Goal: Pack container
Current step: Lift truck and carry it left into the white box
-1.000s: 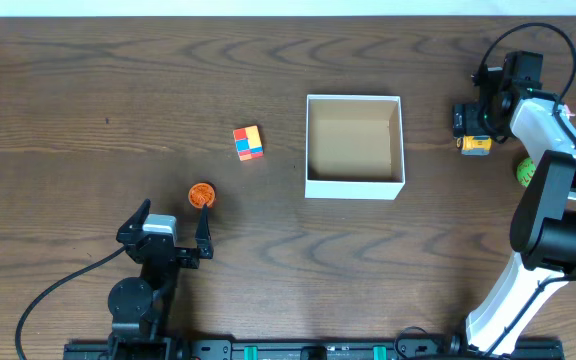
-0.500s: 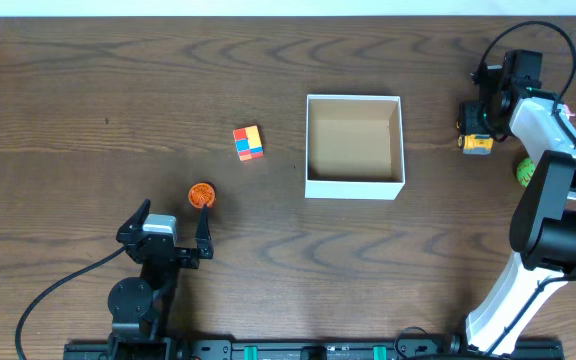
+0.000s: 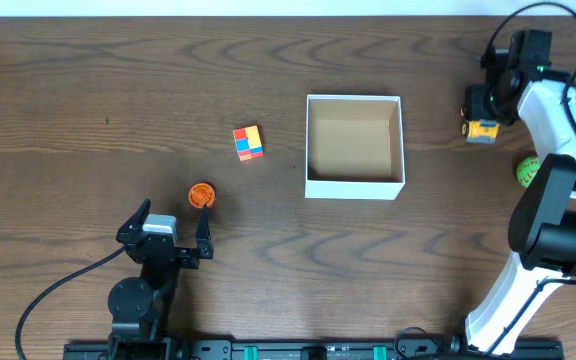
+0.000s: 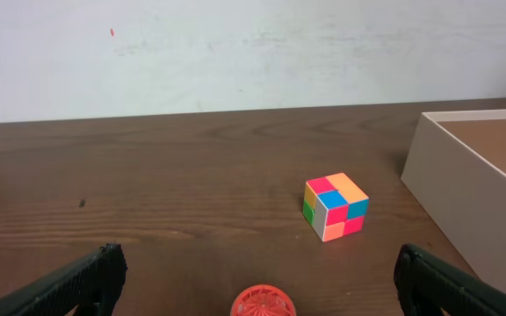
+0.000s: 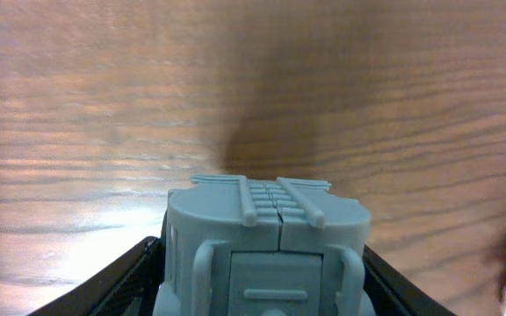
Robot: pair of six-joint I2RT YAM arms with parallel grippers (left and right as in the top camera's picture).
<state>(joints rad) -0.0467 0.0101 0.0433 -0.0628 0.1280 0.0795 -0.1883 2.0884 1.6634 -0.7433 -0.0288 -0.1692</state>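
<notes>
The robot's right hand needs to release the toy truck inside the container (image 3: 341, 152), close to the container's side that faces the multicoloured cube.
The container (image 3: 306, 150), a square white-walled box with a tan inside, stands right of centre and looks empty; its corner shows in the left wrist view (image 4: 464, 189). My right gripper (image 3: 489, 104) at the far right is shut on a grey and yellow toy truck (image 3: 482, 129). The right wrist view shows my right gripper (image 5: 266, 285) with the truck's grey body (image 5: 266, 237) filling the space between the black fingers. My left gripper (image 3: 174, 236) is open and empty near the front left. A small orange ball (image 3: 201, 195) lies just ahead of it, low between the fingers (image 4: 257, 274).
A multicoloured cube (image 3: 248, 143) lies left of the container, also in the left wrist view (image 4: 336, 206). A green ball (image 3: 525, 171) lies at the right edge beside the right arm. A wall rises behind the table's far edge.
My right gripper has moved a little toward the far edge and to the right, carrying the toy truck with it. The left arm, ball, cube and container have not moved.
</notes>
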